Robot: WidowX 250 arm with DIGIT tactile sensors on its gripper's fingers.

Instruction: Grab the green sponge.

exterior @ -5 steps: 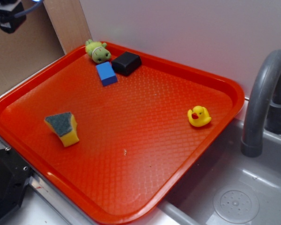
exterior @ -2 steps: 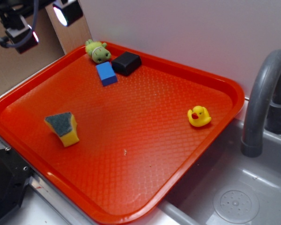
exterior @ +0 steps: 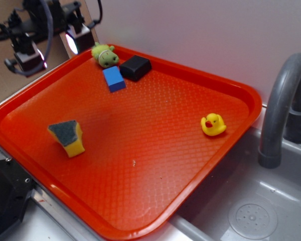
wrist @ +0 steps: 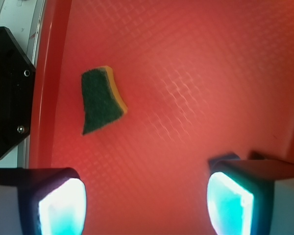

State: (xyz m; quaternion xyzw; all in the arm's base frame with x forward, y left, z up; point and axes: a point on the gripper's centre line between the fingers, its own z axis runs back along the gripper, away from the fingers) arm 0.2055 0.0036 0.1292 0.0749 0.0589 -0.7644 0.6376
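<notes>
The robot's gripper needs to next move down to the green sponge's middle point(exterior: 66, 136) point(wrist: 102, 101) and close there, with one finger on each side of the dark scouring top.
The green sponge point(exterior: 67, 136), a yellow foam wedge with a dark grey-green scouring face, sits on the red tray point(exterior: 155, 135) near its left front edge. In the wrist view the green sponge point(wrist: 101, 100) lies ahead and to the left of the fingers, apart from them. My gripper point(exterior: 52, 36) hangs high over the tray's far left corner, well above and behind the sponge. In the wrist view my gripper point(wrist: 146, 203) is open and empty, its two lit pads point(wrist: 61, 205) wide apart over bare tray.
A light green plush toy point(exterior: 105, 54), a blue block point(exterior: 114, 79) and a black block point(exterior: 135, 67) lie at the tray's back. A yellow duck point(exterior: 213, 124) sits at the right. A grey faucet point(exterior: 281, 100) and sink point(exterior: 251, 211) are right of the tray.
My gripper has come down and to the right from the top left corner toward the tray's far left corner. Nothing on the tray has moved.
</notes>
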